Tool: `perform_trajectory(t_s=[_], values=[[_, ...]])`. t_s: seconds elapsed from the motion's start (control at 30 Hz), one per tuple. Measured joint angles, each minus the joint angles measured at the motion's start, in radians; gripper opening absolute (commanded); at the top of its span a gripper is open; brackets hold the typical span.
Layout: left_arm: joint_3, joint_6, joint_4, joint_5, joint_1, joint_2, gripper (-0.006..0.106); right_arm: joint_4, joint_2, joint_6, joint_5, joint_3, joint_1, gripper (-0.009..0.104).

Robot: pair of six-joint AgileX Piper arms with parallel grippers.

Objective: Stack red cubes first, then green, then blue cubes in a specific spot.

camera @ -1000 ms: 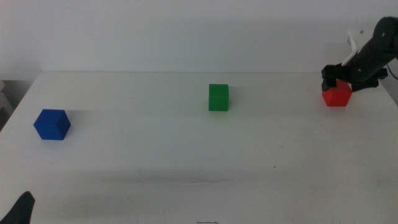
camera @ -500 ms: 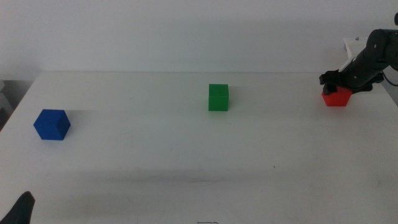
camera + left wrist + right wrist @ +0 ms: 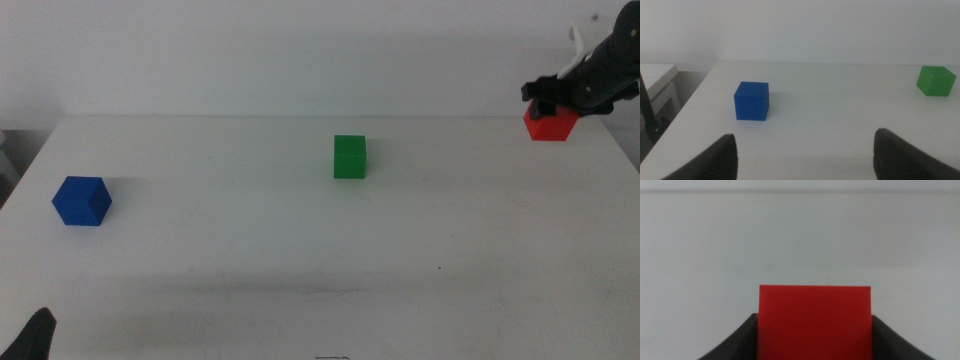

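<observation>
The robot's right gripper needs to release the red cube by the faint scuff in front of the green cube (image 3: 343, 265). The red cube is held above the table's far corner.
My right gripper (image 3: 548, 103) is shut on the red cube (image 3: 549, 123) and holds it above the table's far right corner. In the right wrist view the red cube (image 3: 814, 321) sits squarely between the two dark jaws. The green cube (image 3: 350, 157) rests on the white table near the middle, also seen as the green cube (image 3: 936, 80) from the left wrist. The blue cube (image 3: 82, 200) stands at the left side, and the blue cube (image 3: 751, 100) lies ahead of my open left gripper (image 3: 805, 155), which waits low at the near left corner.
The white table (image 3: 300, 250) ends at a pale wall behind. Its left edge (image 3: 695, 100) drops off beside the blue cube, with a grey ledge (image 3: 655, 75) beyond it.
My right gripper has lifted the red cube off the table, up and slightly back. The green and blue cubes and the left arm have stayed put.
</observation>
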Motion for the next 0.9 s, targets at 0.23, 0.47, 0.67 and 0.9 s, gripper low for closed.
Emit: perform_trajectory(t_s=[0.23,0.47,0.67,0.9], values=[[0.000,0.000,0.000,0.000,0.000,0.000,0.092,-0.139,-0.318,0.301,-0.142,0.432,0.196,-0.001],[0.000,0.000,0.000,0.000,0.000,0.000,0.092,-0.392,-0.359,0.723,-0.059,0.470,0.548,-0.001],[0.000,0.000,0.000,0.000,0.000,0.000,0.092,-0.465,-0.290,0.993,-0.057,0.468,0.737,-0.001],[0.000,0.000,0.000,0.000,0.000,0.000,0.092,-0.469,-0.180,1.069,-0.058,0.419,0.817,-0.001]])
